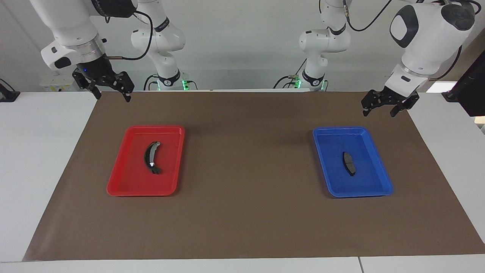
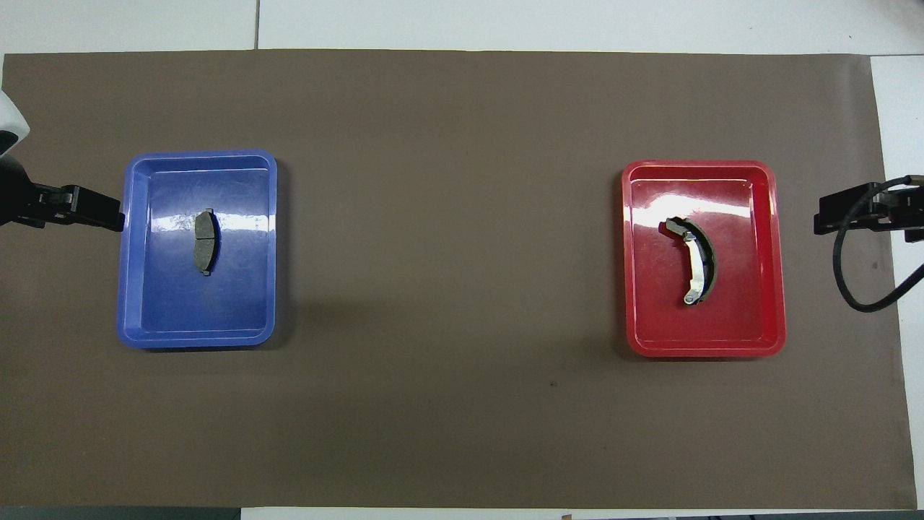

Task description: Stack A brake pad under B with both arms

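Note:
Next, I grab the A brake pad in the blue tray with my left gripper, across the brake pad's middle groove [image 2: 205, 240] between its ends.
The A brake pad [image 1: 349, 163], short, flat and dark grey, lies in the blue tray [image 1: 360, 194] toward the left arm's end; it also shows in the overhead view [image 2: 205, 242]. B [image 1: 150, 157], the long curved crescent shoe with a silver end, lies in the red tray [image 1: 140, 192], and shows from overhead too [image 2: 696, 260]. My left gripper [image 1: 380, 113] hangs open and empty above the mat beside the blue tray [image 2: 195, 339]. My right gripper [image 1: 112, 98] hangs open and empty above the mat's side edge, apart from the red tray [image 2: 704, 350].
A brown mat [image 1: 246, 212] covers the white table [image 1: 41, 159]; the two trays stand far apart on it, with bare mat between them. A black cable [image 2: 859, 289] loops from the right wrist. A dark box [image 1: 471, 91] sits at the left arm's end.

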Controlling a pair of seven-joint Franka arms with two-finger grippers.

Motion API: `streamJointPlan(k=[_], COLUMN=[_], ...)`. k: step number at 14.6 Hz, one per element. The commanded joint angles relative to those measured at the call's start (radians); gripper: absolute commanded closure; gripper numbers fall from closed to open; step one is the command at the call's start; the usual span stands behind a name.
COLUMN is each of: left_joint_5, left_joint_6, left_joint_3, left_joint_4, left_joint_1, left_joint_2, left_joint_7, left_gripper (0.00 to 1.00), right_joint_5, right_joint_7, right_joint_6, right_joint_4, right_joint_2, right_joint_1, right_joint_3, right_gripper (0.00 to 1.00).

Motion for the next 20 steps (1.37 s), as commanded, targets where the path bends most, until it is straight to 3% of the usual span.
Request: streamJointPlan(k=[1, 20], left_joint_5=[-0.009, -0.011], left_joint_6=[-0.006, 0.031], left_joint_3=[-0.003, -0.009], left_joint_4=[-0.029, -0.031], left_joint_1=[0.006, -0.011], left_joint_2=[-0.03, -0.026], left_joint_7=[-0.008, -0.002], left_gripper=[0.01, 0.01], right_joint_5=[-0.011, -0.011], right_joint_7=[-0.006, -0.006], right_joint_6=[0.003, 0.004], right_joint_4=[0.003, -0.007], right_joint_2=[0.002, -0.001], right_joint_1=[-0.003, -0.006], right_joint_3=[0.0, 0.0], right_gripper=[0.0, 0.0])
